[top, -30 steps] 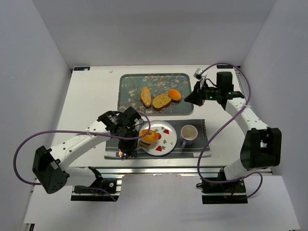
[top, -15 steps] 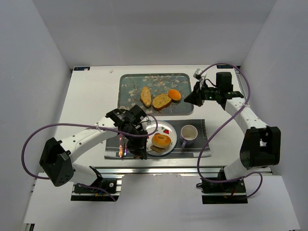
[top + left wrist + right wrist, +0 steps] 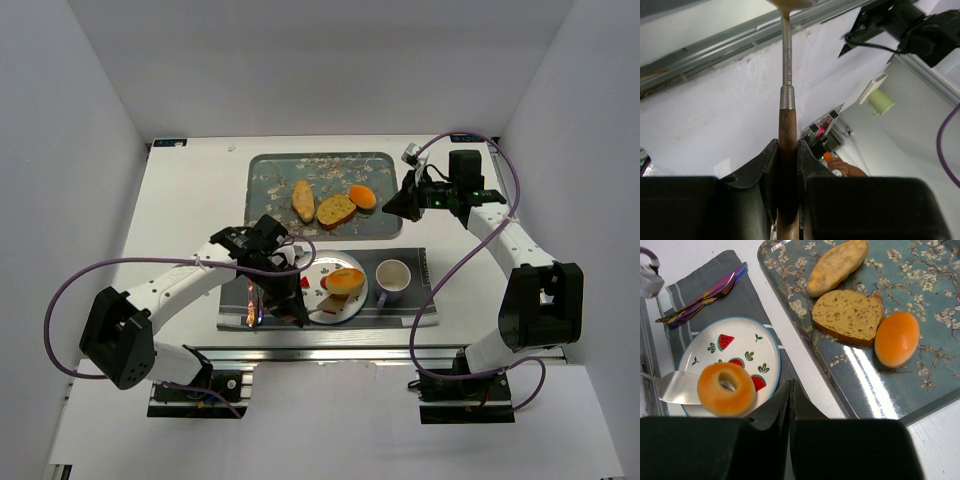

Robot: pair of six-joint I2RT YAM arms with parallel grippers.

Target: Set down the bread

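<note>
Next, my left gripper releases the spatula on the white table (image 3: 199,232) beside the flowered tray, past the placemat's cutlery end.
The bread (image 3: 726,388), a golden ring with a hole, sits over the right side of the watermelon plate (image 3: 742,337), its edge overlapping the metal spatula blade (image 3: 675,387). From above, the bread (image 3: 345,280) shows on the plate's (image 3: 322,312) right side. My left gripper (image 3: 288,300) is shut on the spatula's wooden handle (image 3: 788,130), whose steel shaft (image 3: 786,55) runs away from the jaws (image 3: 788,146). My right gripper (image 3: 392,207) hovers shut and empty over the tray's right end, its closed fingertips (image 3: 791,383) above the tray's edge.
A flowered tray (image 3: 270,175) holds a pale loaf (image 3: 303,200), a toasted slice (image 3: 336,209) and an orange bun (image 3: 363,197). A cup (image 3: 392,280) stands right of the plate on a grey placemat (image 3: 425,305). Coloured cutlery (image 3: 705,294) lies at the mat's left.
The bread has travelled on the spatula from the plate's left side to its right side. My left gripper has swung with it. The right arm has not moved.
</note>
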